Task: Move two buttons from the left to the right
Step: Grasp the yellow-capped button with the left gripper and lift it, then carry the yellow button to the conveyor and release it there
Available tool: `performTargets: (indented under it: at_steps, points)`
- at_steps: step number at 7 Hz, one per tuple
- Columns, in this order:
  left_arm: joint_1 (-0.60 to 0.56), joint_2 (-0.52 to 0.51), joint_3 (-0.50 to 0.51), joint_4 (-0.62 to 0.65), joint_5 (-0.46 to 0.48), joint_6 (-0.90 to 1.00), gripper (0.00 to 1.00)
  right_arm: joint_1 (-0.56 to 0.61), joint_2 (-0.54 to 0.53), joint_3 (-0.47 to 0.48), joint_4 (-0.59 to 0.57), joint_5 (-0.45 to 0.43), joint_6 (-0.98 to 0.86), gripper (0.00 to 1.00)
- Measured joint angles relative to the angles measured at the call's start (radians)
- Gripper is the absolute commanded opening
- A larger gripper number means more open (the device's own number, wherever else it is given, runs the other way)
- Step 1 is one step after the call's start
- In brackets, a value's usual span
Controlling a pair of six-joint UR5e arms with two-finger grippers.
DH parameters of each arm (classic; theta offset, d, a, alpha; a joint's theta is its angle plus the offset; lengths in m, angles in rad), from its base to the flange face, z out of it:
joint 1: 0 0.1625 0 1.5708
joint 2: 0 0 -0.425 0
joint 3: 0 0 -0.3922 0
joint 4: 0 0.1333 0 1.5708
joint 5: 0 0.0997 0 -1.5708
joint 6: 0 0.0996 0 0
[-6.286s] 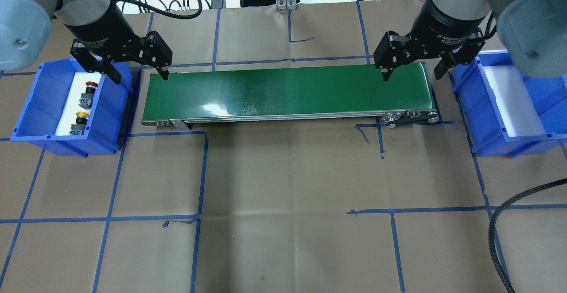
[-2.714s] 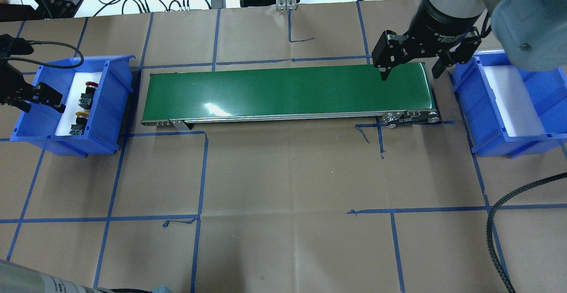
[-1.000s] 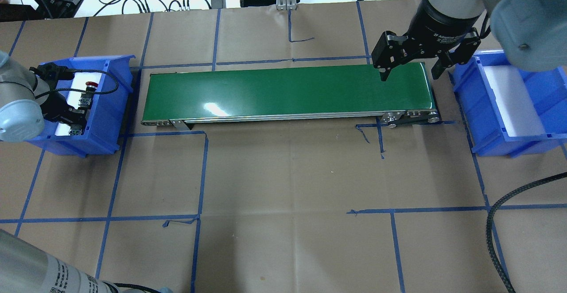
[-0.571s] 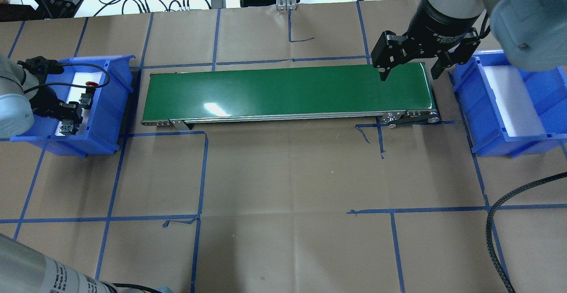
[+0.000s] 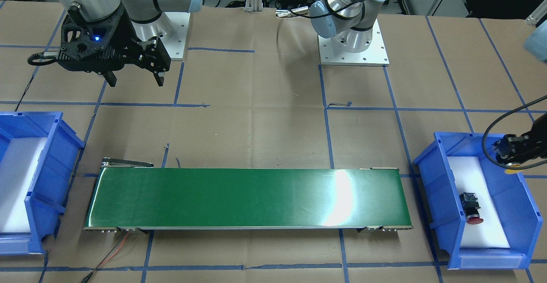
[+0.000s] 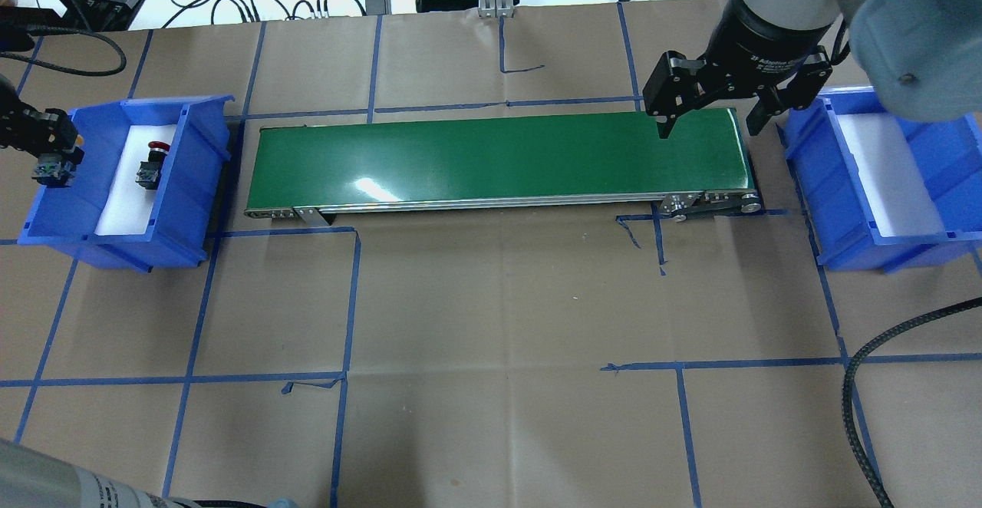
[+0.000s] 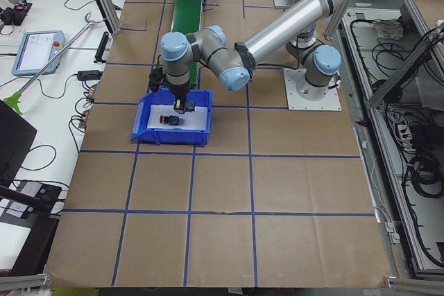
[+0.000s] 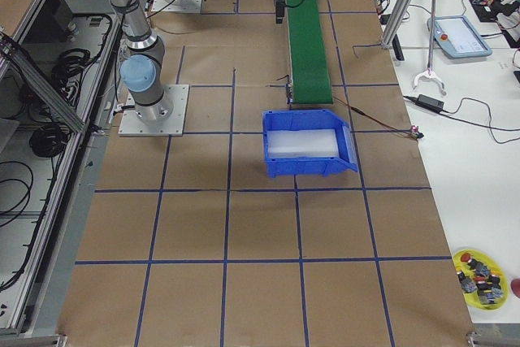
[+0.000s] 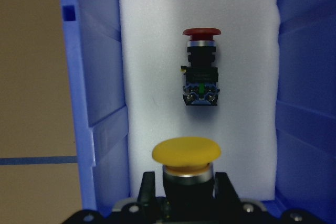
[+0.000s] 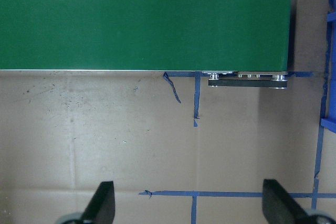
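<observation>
Next, my left gripper releases the yellow button onto the end of the green conveyor belt (image 5: 377,202) that is nearest to the red button.
My left gripper (image 9: 185,195) is shut on the yellow button (image 9: 186,153) and holds it by the black body, above the white pad of the left blue bin (image 6: 192,178). In the overhead view the gripper (image 6: 47,156) hangs over the bin's outer wall. In the front view the yellow cap (image 5: 511,171) shows under the gripper (image 5: 510,154). The red button (image 9: 200,69) lies on its side on the pad and also shows in the overhead view (image 6: 151,163) and the front view (image 5: 471,208). My right gripper (image 6: 710,128) is open and empty above the right end of the conveyor.
A green conveyor belt (image 6: 499,159) runs between the left bin and the right blue bin (image 6: 844,209), which holds only a white pad. A black cable (image 6: 867,385) loops over the table's front right. A yellow dish of spare buttons (image 8: 479,270) sits far off.
My left arm swung into the left bin, shut on the yellow button and lifted it up and towards the bin's outer wall. The red button stays. My right arm has not moved.
</observation>
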Motion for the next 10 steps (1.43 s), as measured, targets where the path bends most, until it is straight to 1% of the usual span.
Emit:
performTargets:
  at_steps: [1,3,4,7,8,10]
  points:
    - [-0.019,-0.002,0.048,-0.054,-0.001,-0.015,0.13,0.000,0.000,0.000,0.000,0.000,0.000,1.00]
    - [-0.127,0.000,0.080,-0.080,-0.002,-0.079,0.13,-0.001,0.000,0.000,-0.001,0.000,0.000,1.00]
    - [-0.197,0.004,0.078,-0.077,0.000,-0.136,0.13,-0.001,0.000,-0.001,-0.001,0.000,0.000,1.00]
    - [-0.386,-0.019,0.052,-0.050,0.005,-0.417,0.13,-0.002,0.000,0.000,-0.001,0.000,0.000,1.00]
    - [-0.425,-0.043,0.023,0.021,0.006,-0.471,0.14,-0.002,0.000,0.000,0.000,0.000,0.000,1.00]
    - [-0.453,-0.101,-0.080,0.251,0.008,-0.529,0.14,-0.002,0.000,0.000,0.000,0.000,-0.001,1.00]
